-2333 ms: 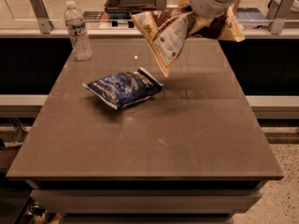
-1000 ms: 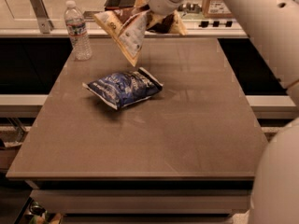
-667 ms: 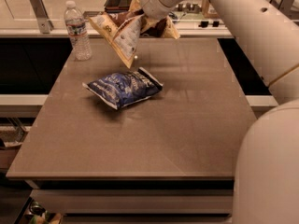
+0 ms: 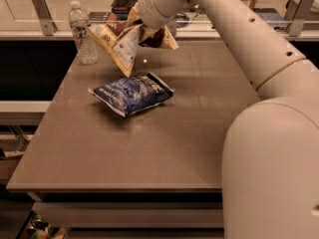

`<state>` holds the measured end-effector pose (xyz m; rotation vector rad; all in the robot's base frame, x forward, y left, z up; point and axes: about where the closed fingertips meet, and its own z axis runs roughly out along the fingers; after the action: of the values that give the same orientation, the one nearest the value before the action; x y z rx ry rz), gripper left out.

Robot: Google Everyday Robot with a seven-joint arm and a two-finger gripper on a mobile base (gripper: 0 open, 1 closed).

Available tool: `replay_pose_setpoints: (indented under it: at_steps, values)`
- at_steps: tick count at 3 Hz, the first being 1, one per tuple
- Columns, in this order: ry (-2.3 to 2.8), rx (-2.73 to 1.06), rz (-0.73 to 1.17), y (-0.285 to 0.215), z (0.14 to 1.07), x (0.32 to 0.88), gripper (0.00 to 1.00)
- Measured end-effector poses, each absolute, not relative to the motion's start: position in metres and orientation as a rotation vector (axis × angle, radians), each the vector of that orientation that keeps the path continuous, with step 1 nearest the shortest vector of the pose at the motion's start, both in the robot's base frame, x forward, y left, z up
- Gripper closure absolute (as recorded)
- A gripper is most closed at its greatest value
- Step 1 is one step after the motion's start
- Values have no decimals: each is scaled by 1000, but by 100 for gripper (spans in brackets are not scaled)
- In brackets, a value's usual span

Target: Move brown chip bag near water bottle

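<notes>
Next, my gripper releases the brown chip bag just behind the dark blue chip bag (image 4: 113, 57), against the water bottle.
The brown chip bag (image 4: 123, 45), cream-yellow and dark brown with a white label panel, hangs tilted in the air over the far left part of the table. My gripper (image 4: 145, 28) is shut on the bag's upper right part, at the end of my long white arm reaching in from the right. The water bottle (image 4: 82, 33), clear with a white cap and pale label, stands upright at the table's far left corner, a short way left of the bag's lower corner.
A dark blue chip bag (image 4: 131, 93) lies flat on the brown table (image 4: 164, 148), just in front of the hanging bag. A counter with metal rail posts (image 4: 42, 4) runs behind the table. My arm's large elbow (image 4: 271, 168) fills the right foreground.
My gripper has carried the brown chip bag leftward from the table's far middle towards the water bottle. The blue bag and bottle have not moved.
</notes>
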<state>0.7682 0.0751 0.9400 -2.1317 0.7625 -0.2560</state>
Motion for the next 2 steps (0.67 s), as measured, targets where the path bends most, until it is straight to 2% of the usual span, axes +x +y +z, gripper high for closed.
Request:
replay_pose_setpoints:
  at_steps: [2]
  values:
    - [758,-2186,-210,108,918,774,100]
